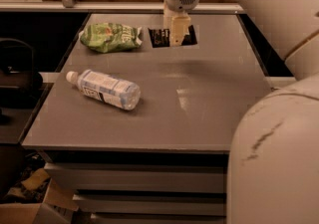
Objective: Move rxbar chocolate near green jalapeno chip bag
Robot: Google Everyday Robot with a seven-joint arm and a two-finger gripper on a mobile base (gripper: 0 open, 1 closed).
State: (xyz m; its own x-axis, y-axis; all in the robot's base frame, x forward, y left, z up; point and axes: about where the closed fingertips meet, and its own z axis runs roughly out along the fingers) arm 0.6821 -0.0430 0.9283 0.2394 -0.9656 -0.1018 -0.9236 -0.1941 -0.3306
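Observation:
The robot's gripper will release the rxbar chocolate, now at the back middle of the table, against the front edge of the green jalapeno chip bag (120, 47).
The rxbar chocolate (159, 37), a flat black bar with white lettering, is at the back middle of the grey table (209, 98). My gripper (178, 39) comes down from above and is shut on the bar's middle, hiding part of it. The green jalapeno chip bag (109, 37), wrinkled with a pale label, lies at the back left. The bar's left end is a short gap from the bag's right edge.
A clear plastic water bottle (105, 88) lies on its side at the left front of the table. My white arm (264, 14) fills the right side of the view. A dark chair (17, 76) and cardboard boxes (30, 203) stand to the left.

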